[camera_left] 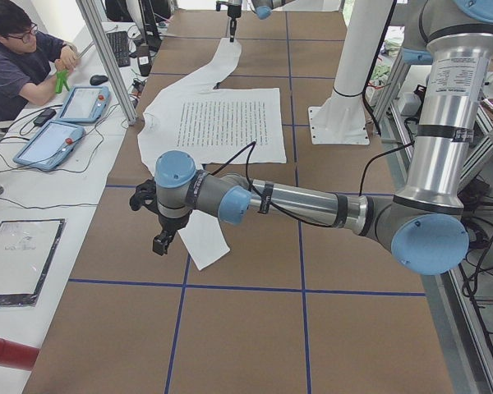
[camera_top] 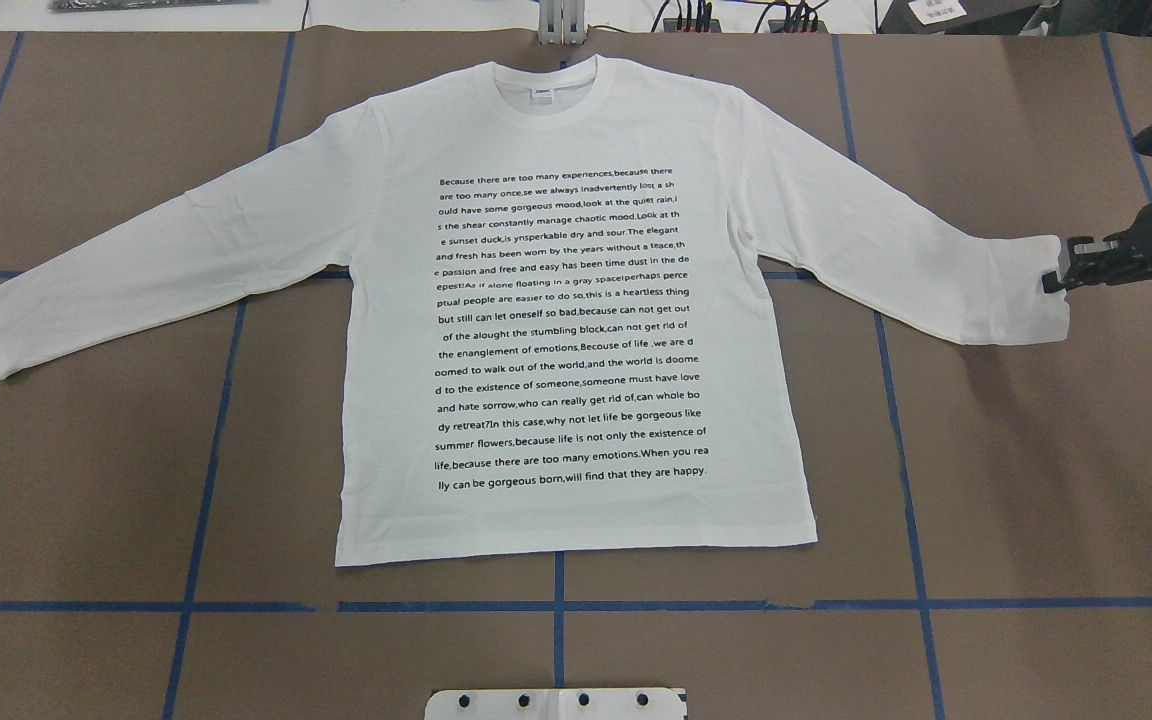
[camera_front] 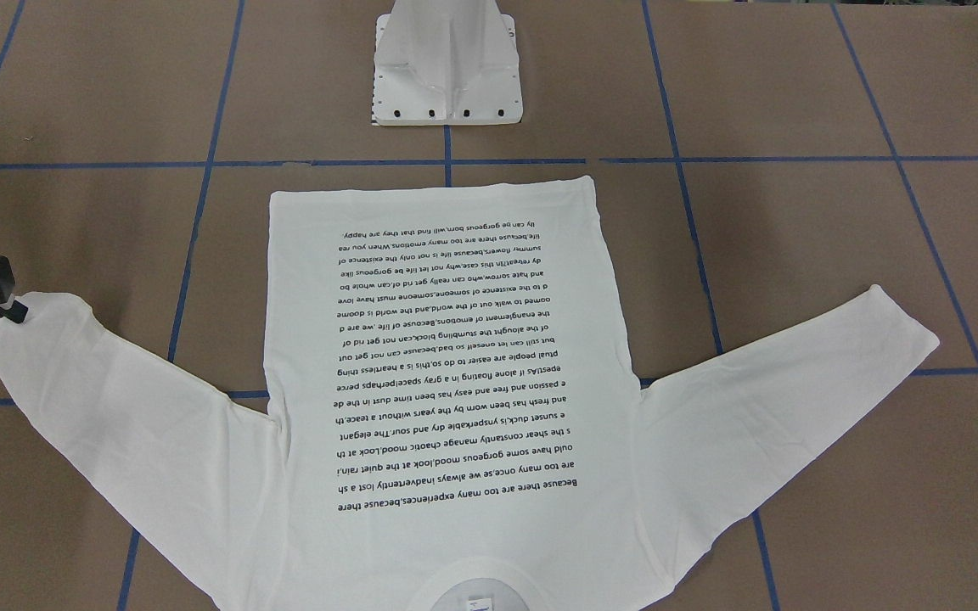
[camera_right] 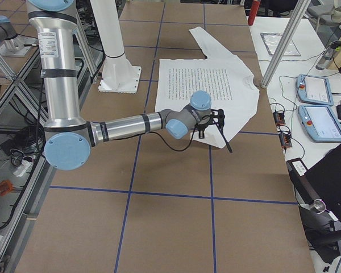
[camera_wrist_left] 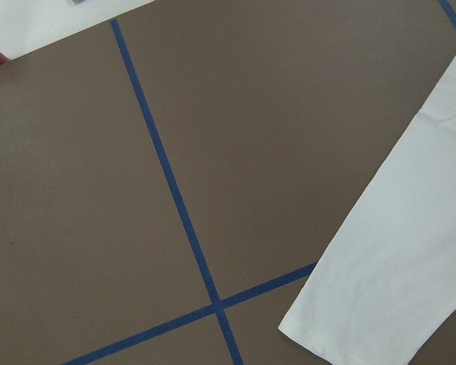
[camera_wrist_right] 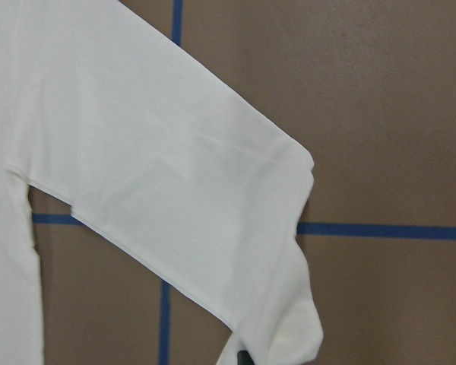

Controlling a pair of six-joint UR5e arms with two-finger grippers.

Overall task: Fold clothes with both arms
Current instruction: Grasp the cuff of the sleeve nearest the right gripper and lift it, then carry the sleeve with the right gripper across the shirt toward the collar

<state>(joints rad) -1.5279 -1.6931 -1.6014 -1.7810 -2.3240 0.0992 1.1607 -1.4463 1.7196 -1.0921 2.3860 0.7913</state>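
My right gripper is holding the sleeve's cuff and will let go of it across the shirt's text (camera_front: 622, 391), next to the armpit of the other sleeve.
The white long-sleeved shirt (camera_top: 576, 300) lies flat on the brown table with its black text facing up and both sleeves spread out. My right gripper (camera_top: 1054, 282) is at the right sleeve's cuff (camera_top: 1031, 300), shut on its edge. That cuff is slightly raised and casts a shadow. The front view shows the same gripper (camera_front: 18, 312) on the cuff corner. The right wrist view shows the curled cuff (camera_wrist_right: 289, 304). My left gripper (camera_left: 160, 242) hovers over the other sleeve's cuff (camera_left: 201, 246). Whether it is open or shut I cannot tell.
The white pedestal base (camera_front: 446, 76) stands behind the shirt's hem. Blue tape lines (camera_top: 556, 605) grid the table. A person (camera_left: 25, 57) sits at a side bench with tablets (camera_left: 49, 144) beyond the table's far edge. A red cylinder (camera_left: 8, 353) lies on that bench.
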